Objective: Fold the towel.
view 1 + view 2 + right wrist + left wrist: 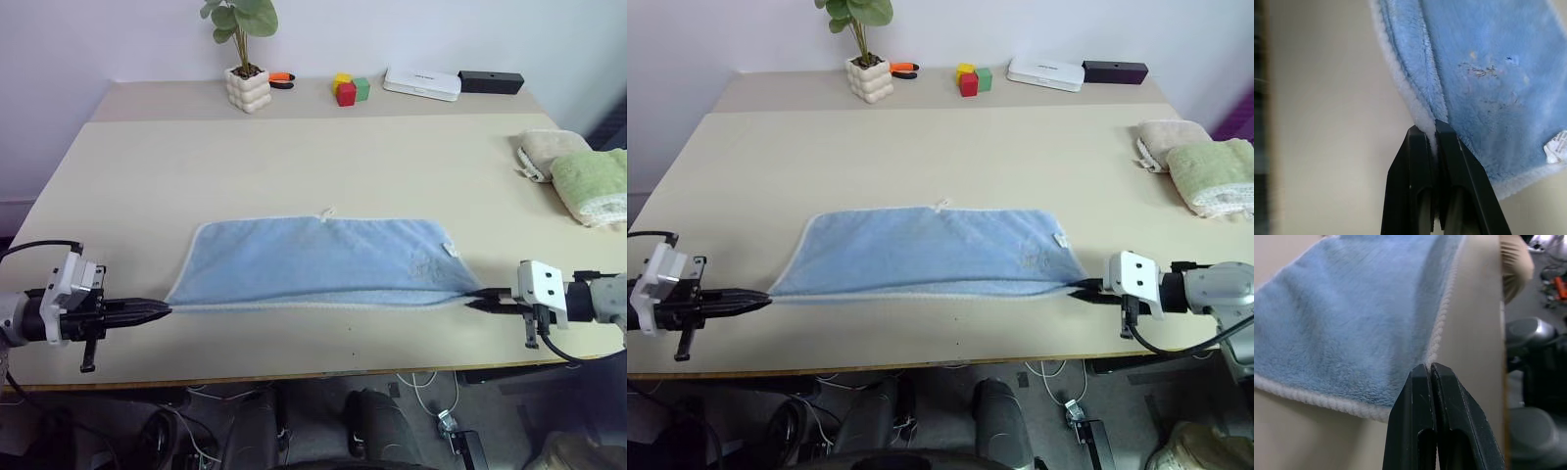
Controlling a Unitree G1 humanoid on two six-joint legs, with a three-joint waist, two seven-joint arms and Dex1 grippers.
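Next, my left gripper releases the near corner of the towel on the towel's far corner (201,236) nearest to the potted plant.
The light blue towel (318,259) lies spread on the beige table (294,157), a whitish hem around it and a small white loop tag (326,212) at its far edge. A faint embroidered mark (1484,71) sits near its right corner. My left gripper (157,311) is shut on the towel's near left corner, the hem (1437,335) pinched between its fingers. On the other side my right gripper (477,302) is shut on the near right corner, hem (1422,115) clamped in its jaws. The near edge is stretched taut between both grippers.
A beige folded towel (549,149) and a green folded towel (593,183) lie at the table's right edge. Along the far edge stand a potted plant (245,59), an orange tool (282,79), coloured blocks (350,89), a white box (421,83) and a black box (490,81).
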